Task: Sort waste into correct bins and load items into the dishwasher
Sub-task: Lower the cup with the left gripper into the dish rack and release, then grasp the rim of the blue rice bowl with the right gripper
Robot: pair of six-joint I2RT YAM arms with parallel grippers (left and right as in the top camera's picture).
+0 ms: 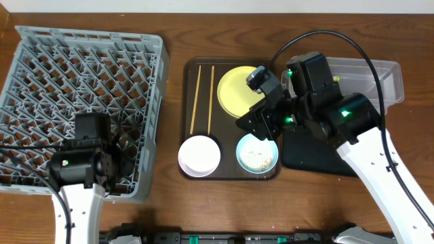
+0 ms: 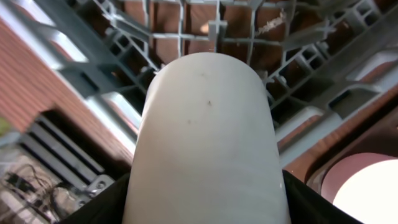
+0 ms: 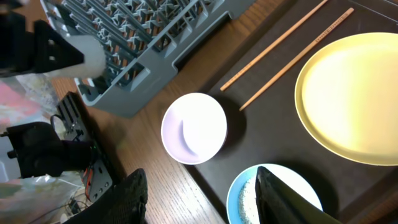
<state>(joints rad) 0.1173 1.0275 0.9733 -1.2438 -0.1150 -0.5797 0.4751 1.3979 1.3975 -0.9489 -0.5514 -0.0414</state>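
The robot's right gripper needs to next move to the light blue bowl's rim (image 1: 237, 154) (image 3: 237, 179), on the side facing the white bowl, and close there.
My left gripper (image 1: 119, 165) hangs over the near right corner of the grey dishwasher rack (image 1: 74, 74), shut on a white cylinder (image 2: 205, 137) that fills the gap between its black fingers (image 2: 102, 205). My right gripper (image 3: 205, 199) is open above the brown tray's front. One finger (image 3: 283, 199) is over the light blue bowl (image 1: 258, 154), which holds rice grains (image 3: 247, 202). The other is over the tray. On that tray lie a white bowl (image 1: 199, 154), a pale yellow plate (image 1: 237, 91) and two chopsticks (image 1: 201, 98).
The dark brown serving tray (image 1: 230, 173) sits mid-table. A clear tub (image 1: 383, 78) stands at the back right with a black tray (image 1: 315, 154) in front of it, both partly under my right arm. The rack (image 3: 155, 37) lies left of the tray.
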